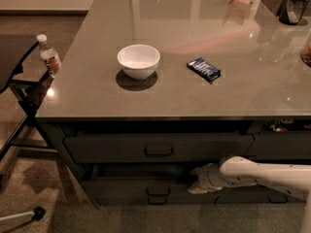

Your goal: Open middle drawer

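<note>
The gap above the middle drawer is still narrow and the robot's gripper is apart from that drawer's handle, so it should take the front's top edge (184, 184) and pull the gap wider.
The middle drawer (121, 188) is a wide dark grey front under the counter, below the upper drawer (107, 148). Its small loop handle (158, 191) sits at its centre. A dark band shows between the two fronts. My gripper (197, 182) is on a white arm (257, 173) reaching in from the right. It sits at the top edge of the middle drawer's front, a little right of the handle and apart from it. A lower drawer front with its own handle (158, 201) shows just beneath.
On the grey counter (97, 101) stand a white bowl (138, 60) and a blue packet (203, 69). Further items stand at its far right. A water bottle (49, 57) stands on a dark folding stand (19, 96) at the left. The floor is bare and speckled (43, 198).
</note>
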